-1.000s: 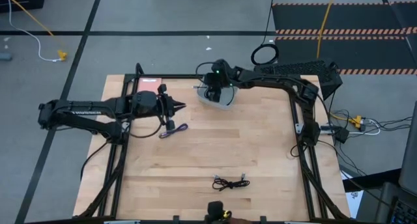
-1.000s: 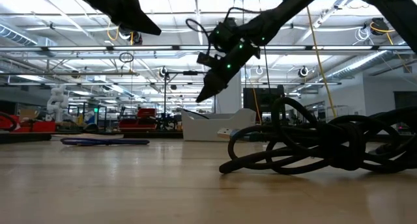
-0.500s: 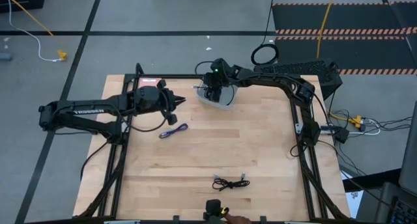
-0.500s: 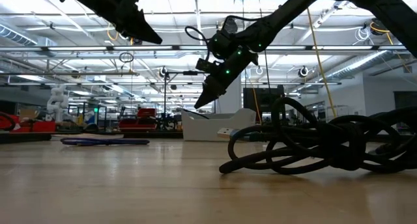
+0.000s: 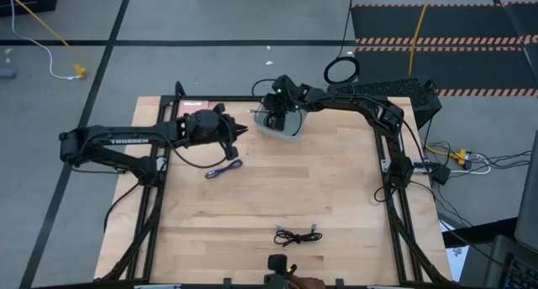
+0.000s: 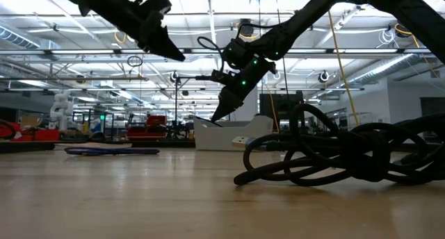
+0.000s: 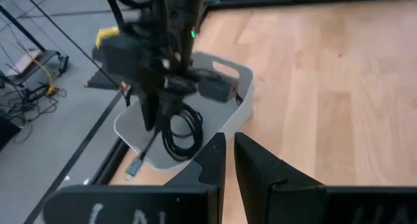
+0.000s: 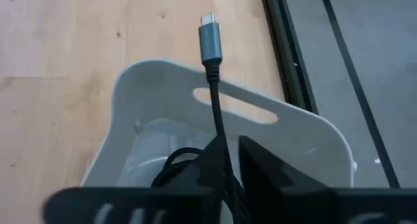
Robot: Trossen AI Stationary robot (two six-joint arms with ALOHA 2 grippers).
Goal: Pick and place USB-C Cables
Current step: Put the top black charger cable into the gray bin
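Observation:
The black cable's plug is sticking out past the white tray's rim, so next my right gripper takes a new hold on the cable [image 8: 220, 123] behind the plug and brings the plug inside before letting go.
My right gripper [image 5: 271, 123] points down into the white tray [image 5: 291, 133] at the table's far edge, shut on a black USB-C cable [image 7: 182, 129] whose coil lies in the tray. My left gripper [image 5: 244, 131] hovers just left of the tray, shut and empty, well above the table in the low view [image 6: 179, 55]. The blue-purple cable [image 5: 224, 169] lies on the table near the left gripper. Another black cable [image 5: 298, 235] lies near the front edge, large in the low view [image 6: 348, 155]. My right gripper pinches the black cable between its two fingers a short way behind one plug end [image 8: 217, 129]. The fingers come from above, slanting down into the tray. The plug [image 8: 209, 36] sticks out past the fingertips over the tray's wall; the coil [image 7: 182, 129] rests in the tray.
A black ring-shaped coil [image 5: 341, 70] lies on the floor behind the table. A red-and-white patch [image 5: 190, 109] sits at the table's far left corner. Black frame rails [image 5: 391, 167] run along the table's edges. Bare wood lies between the blue-purple cable and the front black cable.
My left gripper has moved toward the table's right, closer to the tray, and come down a little. My right gripper has sunk slowly toward the tray with the black cable. The cables on the table have stayed put.

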